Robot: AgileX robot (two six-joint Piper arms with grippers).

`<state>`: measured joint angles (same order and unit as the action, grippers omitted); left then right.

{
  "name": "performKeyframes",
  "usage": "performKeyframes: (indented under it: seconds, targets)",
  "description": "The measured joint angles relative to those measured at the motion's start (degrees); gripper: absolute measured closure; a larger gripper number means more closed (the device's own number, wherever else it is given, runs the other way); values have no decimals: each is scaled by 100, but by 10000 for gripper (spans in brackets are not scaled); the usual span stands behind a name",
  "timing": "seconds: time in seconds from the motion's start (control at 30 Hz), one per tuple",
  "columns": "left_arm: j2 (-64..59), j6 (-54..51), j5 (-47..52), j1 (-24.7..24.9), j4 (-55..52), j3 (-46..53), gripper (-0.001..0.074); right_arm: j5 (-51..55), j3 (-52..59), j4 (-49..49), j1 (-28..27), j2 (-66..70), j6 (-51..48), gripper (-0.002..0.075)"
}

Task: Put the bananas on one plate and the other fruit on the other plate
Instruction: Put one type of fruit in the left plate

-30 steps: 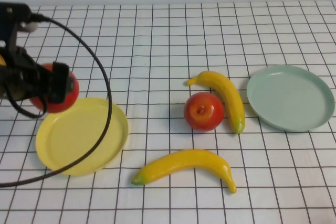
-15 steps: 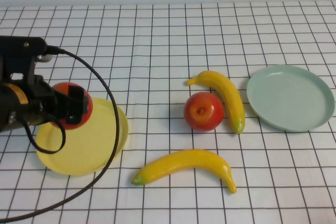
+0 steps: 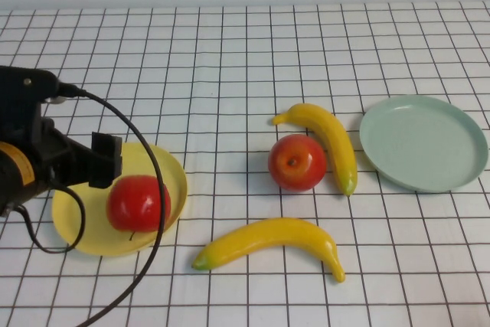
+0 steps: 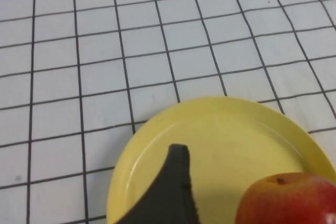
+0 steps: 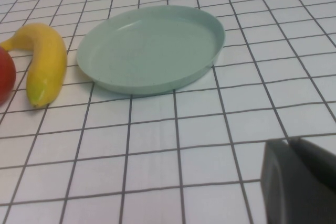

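The robot's left gripper will next close around the middle of the second apple (image 3: 297, 162), the one beside the banana that is nearer the green plate.
One red apple (image 3: 138, 203) lies on the yellow plate (image 3: 80, 208) at the left, also seen in the left wrist view (image 4: 289, 200) on that plate (image 4: 220, 135). My left gripper (image 3: 106, 165) hovers over the plate just behind the apple, open and empty; one dark finger (image 4: 178, 182) shows. The second apple (image 3: 297, 162) sits mid-table beside one banana (image 3: 328, 142). The other banana (image 3: 272, 241) lies nearer me. The pale green plate (image 3: 423, 142) is empty at the right. My right gripper (image 5: 290, 142) is shut and empty, low over the table near the green plate (image 5: 152, 45).
The left arm's black cable (image 3: 157, 151) loops over the yellow plate's right side. The table is a white cloth with a black grid. A banana (image 5: 44, 66) lies beside the green plate in the right wrist view.
The left gripper carried the apple over the yellow plate and opened. The apple now rests on the plate, apart from the fingers. Nothing else moved.
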<state>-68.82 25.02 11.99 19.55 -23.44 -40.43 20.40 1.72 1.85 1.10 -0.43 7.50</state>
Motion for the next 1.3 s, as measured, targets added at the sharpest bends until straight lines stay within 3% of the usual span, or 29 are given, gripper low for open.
performKeyframes:
  seconds: [0.13, 0.27, 0.43, 0.53, 0.73, 0.9, 1.3]
  targets:
    - [0, 176, -170, 56, 51, -53, 84, 0, 0, 0, 0, 0, 0, 741]
    - [-48, 152, 68, 449, 221, -494, 90, 0, 0, 0, 0, 0, 0, 741]
    - [-671, -269, 1415, 1262, 308, -1753, 91, 0, 0, 0, 0, 0, 0, 741]
    - [-1340, -629, 2281, 1491, 649, -2766, 91, 0, 0, 0, 0, 0, 0, 741]
    - [-2744, -2004, 3537, 1538, 2102, -4664, 91, 0, 0, 0, 0, 0, 0, 741]
    - [-3885, -2897, 3975, 1543, 3266, -5793, 91, 0, 0, 0, 0, 0, 0, 741]
    - [-5181, -4442, 4358, 1552, 4037, -6527, 91, 0, 0, 0, 0, 0, 0, 741]
